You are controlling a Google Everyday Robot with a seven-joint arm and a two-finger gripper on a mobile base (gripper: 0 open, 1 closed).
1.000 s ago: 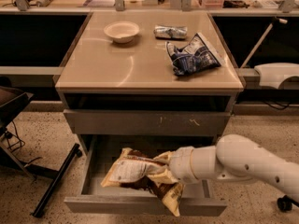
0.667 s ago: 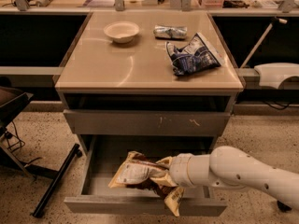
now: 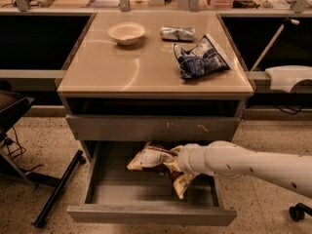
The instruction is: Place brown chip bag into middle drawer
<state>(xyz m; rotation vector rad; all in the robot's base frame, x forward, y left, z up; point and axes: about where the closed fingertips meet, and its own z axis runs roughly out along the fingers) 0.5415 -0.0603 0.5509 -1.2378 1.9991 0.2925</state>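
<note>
The brown chip bag will lie on the middle drawer's bottom toward my arm's side (image 3: 175,182) once my gripper releases it.
The brown chip bag (image 3: 150,159) is held over the open middle drawer (image 3: 151,215), toward its back right, with one yellow end hanging down by my wrist. My gripper (image 3: 173,163) is at the end of the white arm that reaches in from the right. It is over the drawer and shut on the bag's right end. The fingers are mostly hidden by the bag and the wrist. The bag's far edge sits under the closed drawer front above.
The closed upper drawer front (image 3: 156,127) has pale scratch marks. On the cabinet top (image 3: 97,77) are a white bowl (image 3: 126,33), a small silver wrapper (image 3: 177,33) and a dark-blue bag (image 3: 201,57). A black chair base (image 3: 56,189) stands at the left.
My arm has carried the brown chip bag to the right and deeper into the drawer, toward its back. The objects on the cabinet top have not moved.
</note>
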